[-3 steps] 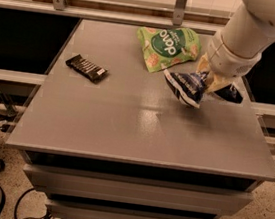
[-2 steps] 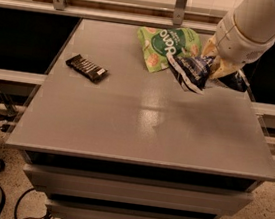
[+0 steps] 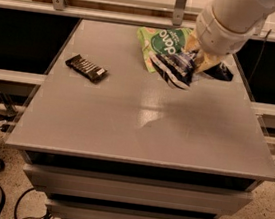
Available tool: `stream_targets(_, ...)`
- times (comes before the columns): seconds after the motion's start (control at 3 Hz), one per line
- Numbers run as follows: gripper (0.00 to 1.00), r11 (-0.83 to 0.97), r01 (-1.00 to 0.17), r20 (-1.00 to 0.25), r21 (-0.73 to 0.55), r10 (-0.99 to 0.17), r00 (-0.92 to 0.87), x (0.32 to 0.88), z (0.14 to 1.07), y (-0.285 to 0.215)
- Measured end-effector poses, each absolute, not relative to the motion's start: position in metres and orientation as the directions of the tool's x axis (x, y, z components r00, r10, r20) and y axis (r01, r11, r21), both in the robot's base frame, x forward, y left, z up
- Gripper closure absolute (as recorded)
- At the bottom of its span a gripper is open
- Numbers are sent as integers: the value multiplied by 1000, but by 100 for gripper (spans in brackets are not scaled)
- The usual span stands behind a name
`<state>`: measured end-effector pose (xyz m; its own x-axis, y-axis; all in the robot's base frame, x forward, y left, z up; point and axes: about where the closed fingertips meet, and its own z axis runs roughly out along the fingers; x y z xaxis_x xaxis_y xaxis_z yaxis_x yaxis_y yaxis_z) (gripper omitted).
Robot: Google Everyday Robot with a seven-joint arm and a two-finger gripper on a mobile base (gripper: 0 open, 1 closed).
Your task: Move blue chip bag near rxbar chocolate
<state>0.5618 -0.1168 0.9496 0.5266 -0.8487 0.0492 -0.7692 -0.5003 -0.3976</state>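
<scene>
My gripper has the blue chip bag. Next, I let go of it on the grey table [image 3: 103, 45] just behind the rxbar chocolate.
The blue chip bag [image 3: 173, 70] is a crinkly navy bag with white edges, held up off the grey table [image 3: 145, 127] at the back right. My gripper [image 3: 198, 64] is shut on its middle, and the bag hangs out on both sides of the fingers. The rxbar chocolate [image 3: 86, 68] is a small flat black bar lying on the table at the left, well apart from the bag. The gripper's yellowish fingers hide part of the bag's middle, and the bag's right end shows to the right of them.
A light-green snack bag [image 3: 162, 44] lies at the back of the table, just behind the held blue bag. A metal rail with two posts runs behind the table. The table's front edge drops off to drawers below.
The gripper has lifted the blue chip bag off the table and carried it slightly left and back, in front of the green bag. The rxbar has not moved.
</scene>
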Motion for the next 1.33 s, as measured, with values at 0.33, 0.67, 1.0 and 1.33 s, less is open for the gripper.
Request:
stream_targets(0.33, 100, -623, -688, 85, -372, -761, 643, 566, 954, -70)
stream_targets(0.67, 100, -734, -592, 101, -334, -652, 752, 573, 948, -17)
stream_targets(1.0, 100, -815, -493, 98, -304, -541, 835, 583, 939, 31)
stream_targets(1.33, 100, -860, -420, 86, -291, -461, 883, 598, 933, 63)
